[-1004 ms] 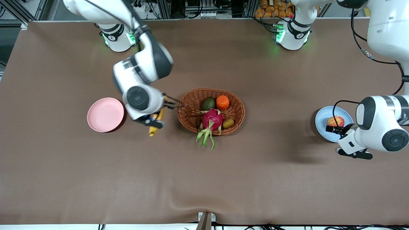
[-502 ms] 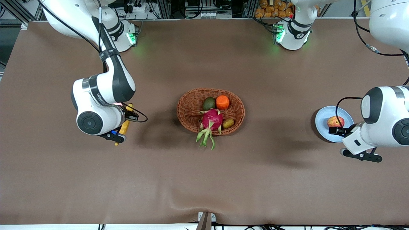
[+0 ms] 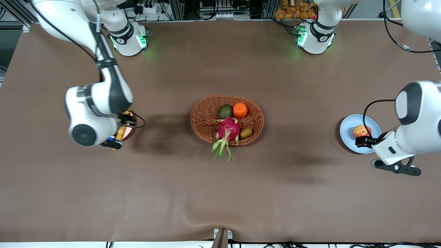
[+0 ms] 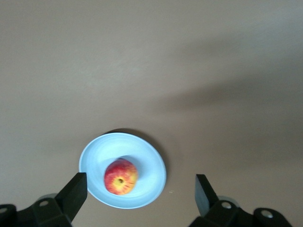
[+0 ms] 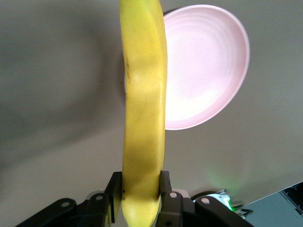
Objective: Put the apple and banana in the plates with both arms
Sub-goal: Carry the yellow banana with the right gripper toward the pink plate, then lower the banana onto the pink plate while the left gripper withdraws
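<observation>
Next, my right gripper lets go of the yellow banana on the pale pink plate [image 3: 116, 115] [image 5: 187, 94], toward the plate's rim that faces the arm's base.
The red-and-yellow apple [image 3: 361, 131] lies on the light blue plate [image 3: 346, 132] toward the left arm's end of the table. My left gripper [image 3: 363, 141] is open and empty above the plate's edge. In the left wrist view the apple [image 4: 120, 176] rests in the blue plate [image 4: 151, 179], below the gripper [image 4: 140, 182] and clear of its spread fingers. My right gripper [image 3: 118, 136] is shut on the yellow banana [image 3: 121, 132] over the pale pink plate [image 3: 129, 132], which the arm mostly hides. In the right wrist view the gripper [image 5: 140, 194] clamps the banana [image 5: 142, 118] above the pink plate [image 5: 208, 71].
A brown oval wicker basket [image 3: 203, 127] stands mid-table. It holds a magenta dragon fruit [image 3: 228, 129], an orange [image 3: 240, 110], a dark green avocado [image 3: 225, 112] and a small brown fruit [image 3: 246, 132]. Brown cloth covers the table.
My right arm has carried the banana from beside the basket toward its own end of the table, to over the pink plate. My left gripper has drawn back slightly from the apple.
</observation>
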You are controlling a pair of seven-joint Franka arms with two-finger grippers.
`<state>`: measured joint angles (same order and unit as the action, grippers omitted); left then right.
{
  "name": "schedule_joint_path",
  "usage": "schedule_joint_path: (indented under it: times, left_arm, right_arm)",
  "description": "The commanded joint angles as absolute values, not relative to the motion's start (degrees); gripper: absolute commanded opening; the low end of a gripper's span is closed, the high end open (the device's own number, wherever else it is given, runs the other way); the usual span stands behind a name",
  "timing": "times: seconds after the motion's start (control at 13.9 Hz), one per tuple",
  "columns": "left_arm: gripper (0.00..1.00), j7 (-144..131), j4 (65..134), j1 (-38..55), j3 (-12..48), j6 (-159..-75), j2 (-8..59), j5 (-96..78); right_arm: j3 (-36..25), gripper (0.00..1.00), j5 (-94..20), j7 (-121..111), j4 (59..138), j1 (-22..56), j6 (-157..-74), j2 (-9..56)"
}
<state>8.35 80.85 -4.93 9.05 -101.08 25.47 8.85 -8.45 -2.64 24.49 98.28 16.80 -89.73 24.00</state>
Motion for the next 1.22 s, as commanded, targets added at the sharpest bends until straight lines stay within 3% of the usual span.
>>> schedule_joint_path:
  times: [0.0, 0.29, 0.79, 0.86, 0.93, 1.0, 1.08, 1.15]
  left_arm:
    - [1.00, 8.35, 82.18, -3.78, 8.96, -98.62, 20.58, 6.77]
    - [1.00, 4.94, 82.26, -0.18, 5.37, -92.48, 15.22, 0.80]
    - [1.00, 0.96, 82.44, 1.58, 0.71, -78.14, 4.85, -2.46]
    - [1.00, 1.05, 82.70, 1.76, 0.53, -77.00, 3.18, -2.37]
    - [1.00, 1.23, 82.88, 1.76, 0.53, -75.34, 2.12, -2.37]
    - [1.00, 1.49, 83.40, 1.76, 0.53, -74.45, 0.72, -2.46]
    - [1.00, 1.49, 84.54, 1.84, 0.53, -73.92, -0.86, -2.46]
    - [1.00, 1.41, 85.68, 1.85, 0.44, -73.92, -2.18, -2.46]
  right_arm:
    - [-7.38, 0.05, -1.32, 19.35, 111.41, 13.46, -96.48, 15.14]
    - [-7.30, 0.05, -1.32, 13.65, 120.92, 10.64, -103.87, 11.87]
    - [-7.29, 0.09, -1.32, 8.35, 125.95, 8.00, -111.00, 12.92]
    - [-7.29, 0.22, -1.41, 8.35, 125.95, 8.00, -111.35, 13.35]
    - [-7.29, 0.27, -1.41, 8.35, 125.86, 8.00, -111.44, 13.62]
    - [-7.29, 0.48, -1.32, 8.35, 125.77, 8.00, -111.45, 13.71]
    - [-7.29, 0.97, -1.32, 8.35, 125.51, 8.00, -111.36, 13.80]
    - [-7.29, 1.00, -1.32, 8.35, 125.33, 8.00, -111.10, 13.80]
